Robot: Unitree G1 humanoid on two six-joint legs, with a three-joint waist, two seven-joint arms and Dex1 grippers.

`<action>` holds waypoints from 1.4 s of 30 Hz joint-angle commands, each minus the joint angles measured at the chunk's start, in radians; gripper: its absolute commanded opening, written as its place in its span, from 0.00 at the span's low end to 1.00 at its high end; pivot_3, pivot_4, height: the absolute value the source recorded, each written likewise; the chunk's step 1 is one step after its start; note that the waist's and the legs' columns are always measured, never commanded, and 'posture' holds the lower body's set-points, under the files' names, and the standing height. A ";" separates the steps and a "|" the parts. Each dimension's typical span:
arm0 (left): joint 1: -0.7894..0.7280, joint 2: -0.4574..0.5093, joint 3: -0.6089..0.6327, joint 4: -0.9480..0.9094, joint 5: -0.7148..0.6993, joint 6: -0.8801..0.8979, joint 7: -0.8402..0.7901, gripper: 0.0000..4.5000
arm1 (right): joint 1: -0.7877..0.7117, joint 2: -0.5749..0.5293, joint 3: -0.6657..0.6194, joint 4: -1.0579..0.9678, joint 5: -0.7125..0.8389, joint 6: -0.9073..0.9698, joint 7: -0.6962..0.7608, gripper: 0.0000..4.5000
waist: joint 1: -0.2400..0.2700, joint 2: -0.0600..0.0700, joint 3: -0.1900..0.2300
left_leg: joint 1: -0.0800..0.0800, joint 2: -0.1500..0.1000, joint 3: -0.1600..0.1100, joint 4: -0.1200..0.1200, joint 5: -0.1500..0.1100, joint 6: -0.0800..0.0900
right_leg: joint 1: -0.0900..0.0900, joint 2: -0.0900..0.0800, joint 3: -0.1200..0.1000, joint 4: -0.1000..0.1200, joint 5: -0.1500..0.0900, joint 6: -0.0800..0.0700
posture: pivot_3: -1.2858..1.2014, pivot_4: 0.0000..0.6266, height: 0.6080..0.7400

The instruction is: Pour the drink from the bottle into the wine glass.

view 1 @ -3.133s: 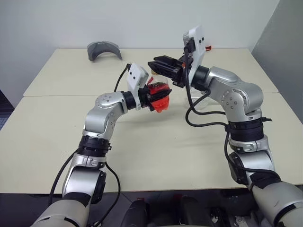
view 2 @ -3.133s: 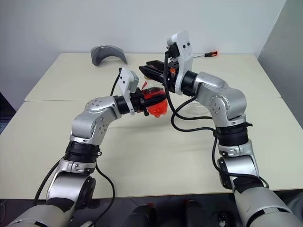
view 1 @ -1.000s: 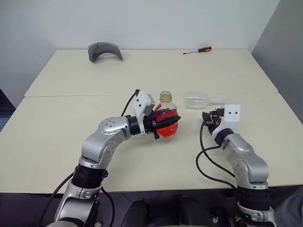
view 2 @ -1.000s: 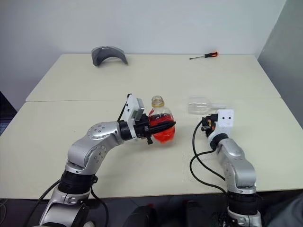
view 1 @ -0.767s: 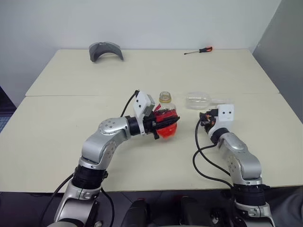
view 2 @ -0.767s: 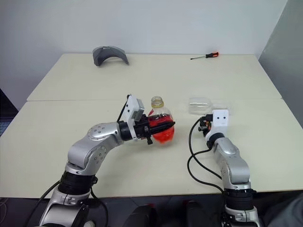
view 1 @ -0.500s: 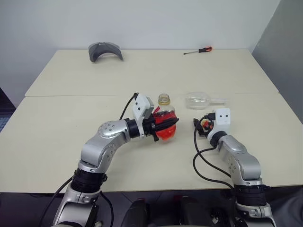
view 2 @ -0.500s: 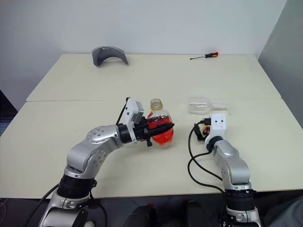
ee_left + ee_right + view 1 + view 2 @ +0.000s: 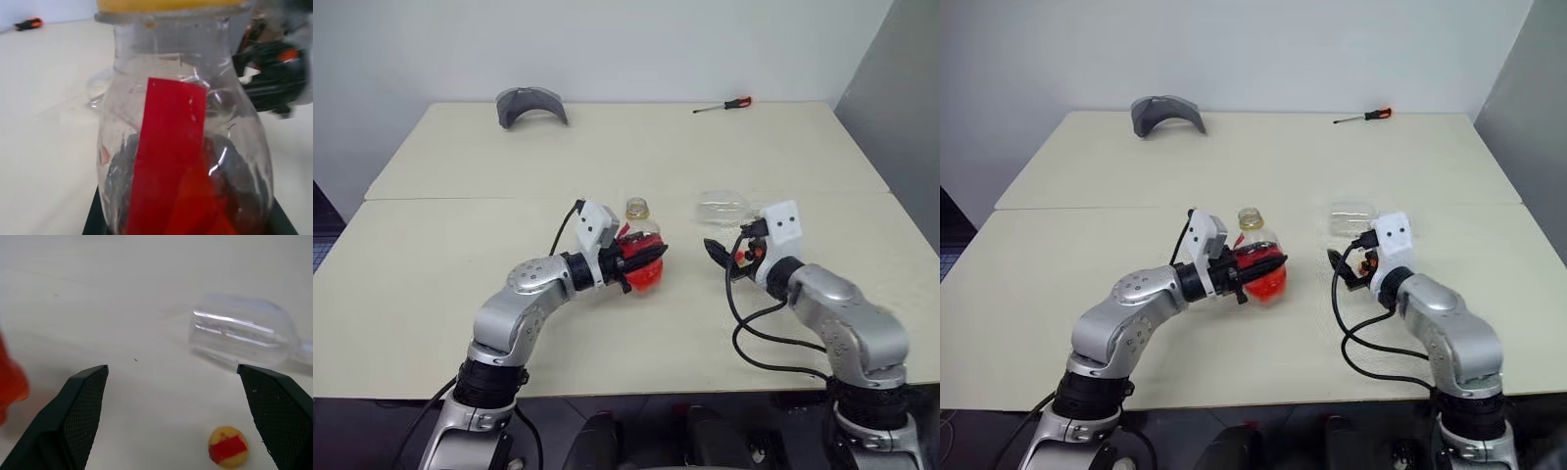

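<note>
The left gripper should place the bottle on the near side of the seam (image 9: 539, 232), facing the grey curved object. The bottle is now still held upright just above the table, near its middle.
My left gripper (image 9: 644, 257) is shut on the bottle (image 9: 638, 223), which stands upright near the table's middle. Its mouth is uncapped, and the red drink (image 9: 644, 280) fills its lower part. In the left wrist view the bottle (image 9: 181, 156) shows a red label and a yellow band at the neck. The wine glass (image 9: 724, 206) lies on its side to the right of the bottle, also seen as the clear glass (image 9: 239, 338) in the right wrist view. My right gripper (image 9: 717, 250) hovers open in front of the glass. The yellow-and-red cap (image 9: 228, 446) lies on the table below it.
A grey curved object (image 9: 530, 103) sits at the far left of the table (image 9: 440, 284). A screwdriver (image 9: 722, 103) with a red handle lies at the far right. A seam (image 9: 460, 199) runs across the table between the two halves.
My right gripper has come down, opened, and let go of the cap, with its fingers now pointing toward the bottle. My left gripper has carried the bottle lower and closer to me.
</note>
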 commanded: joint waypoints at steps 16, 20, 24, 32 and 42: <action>-0.255 -0.069 0.300 0.586 0.243 -0.476 0.510 0.28 | -0.295 0.076 0.249 0.227 -0.019 -0.304 0.217 1.00 | 0.001 -0.002 -0.001 | -0.001 -0.001 0.000 0.001 0.002 -0.004 | 0.000 -0.001 -0.001 0.000 0.000 0.000 | 0.52 0.24 1.00; -0.258 -0.069 0.295 0.675 0.281 -0.562 0.549 0.28 | -0.308 0.104 0.255 0.262 -0.036 -0.330 0.214 1.00 | 0.001 -0.002 -0.001 | -0.001 -0.001 -0.001 0.001 0.002 -0.004 | -0.001 -0.002 -0.001 0.000 0.000 0.000 | 0.52 0.24 1.00; -0.248 -0.074 0.295 0.738 0.304 -0.622 0.576 0.28 | -0.317 0.121 0.245 0.275 -0.040 -0.331 0.205 1.00 | 0.001 -0.002 -0.001 | -0.001 -0.001 -0.001 0.001 0.002 -0.004 | -0.001 -0.002 -0.001 0.000 0.000 0.000 | 0.52 0.24 1.00; -0.247 -0.088 0.283 0.822 0.325 -0.646 0.595 0.28 | -0.321 0.119 0.230 0.286 -0.060 -0.335 0.204 1.00 | 0.000 -0.002 -0.001 | -0.001 -0.001 -0.001 0.001 0.002 -0.004 | -0.002 -0.002 -0.001 0.001 0.000 0.000 | 0.52 0.24 1.00; -0.212 -0.091 0.282 0.772 0.324 -0.632 0.602 0.93 | -0.322 0.115 0.219 0.299 -0.069 -0.345 0.209 1.00 | 0.000 -0.002 -0.001 | -0.001 -0.001 0.000 0.001 0.002 -0.004 | -0.002 -0.002 -0.001 0.001 0.000 0.000 | 0.52 0.24 1.00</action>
